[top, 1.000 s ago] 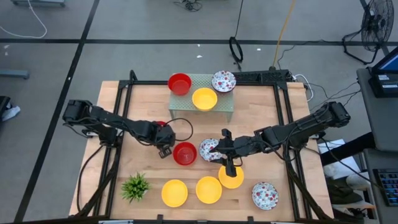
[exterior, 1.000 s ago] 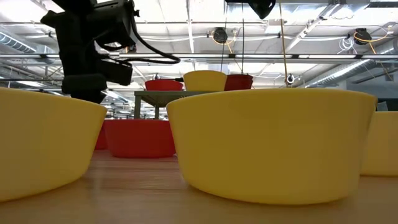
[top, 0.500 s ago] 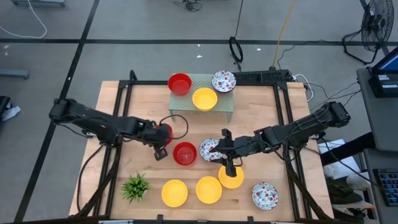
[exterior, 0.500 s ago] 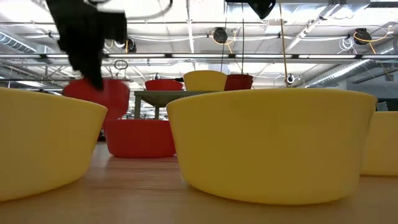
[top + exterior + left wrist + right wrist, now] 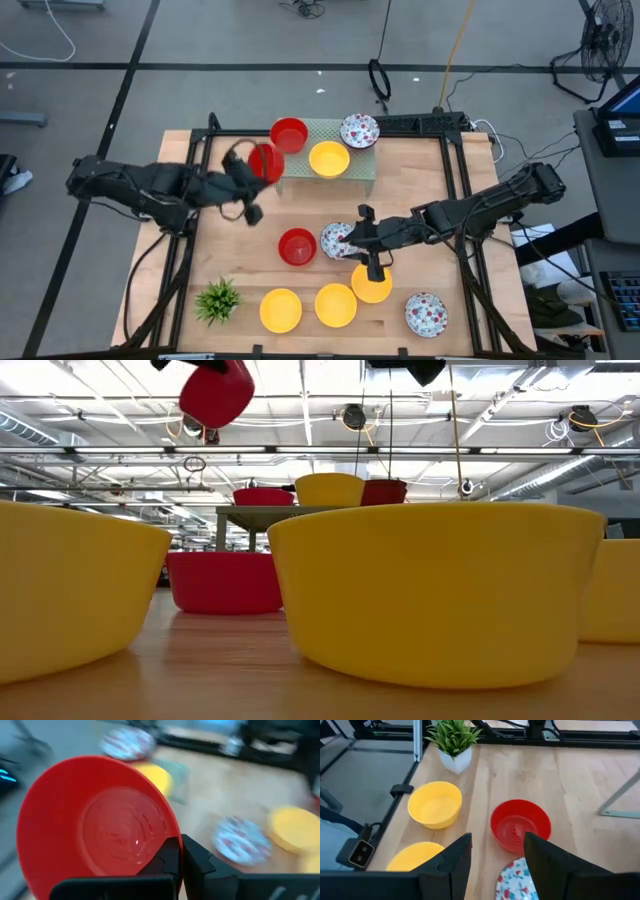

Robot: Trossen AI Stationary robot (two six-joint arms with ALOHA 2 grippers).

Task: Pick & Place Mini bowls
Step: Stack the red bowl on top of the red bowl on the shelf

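My left gripper is to let go of its red bowl inside the red bowl on the green stand (image 5: 290, 135), next to the yellow bowl. The held bowl is high above the table now.
My left gripper (image 5: 252, 172) is shut on a plain red mini bowl (image 5: 266, 161), high above the table's left middle, close to the green stand (image 5: 362, 174); the low view shows this bowl (image 5: 215, 392) in the air. My right gripper (image 5: 497, 865) stands open just above a white speckled bowl (image 5: 517, 882), its fingers spread to either side and touching nothing. Another red bowl (image 5: 297, 246) sits on its base beside that speckled bowl (image 5: 334, 240). My left gripper pinches the red bowl's rim (image 5: 167, 840), one finger inside the bowl and one outside. The bowl is lifted clear of the table and tipped on its side, its hollow (image 5: 120, 835) facing back toward the wrist.
The stand carries a red bowl (image 5: 289, 134), a yellow bowl (image 5: 329, 158) and a speckled bowl (image 5: 360, 130). Near the front edge sit three yellow bowls (image 5: 281, 310) (image 5: 336, 305) (image 5: 372, 285), a speckled bowl (image 5: 426, 314) and a small green plant (image 5: 218, 299).
My left gripper has risen well off the table with the red bowl and swung toward the far edge, nearer the stand. Its wrist has tipped up, so the bowl now hangs on its side, lifted clear.
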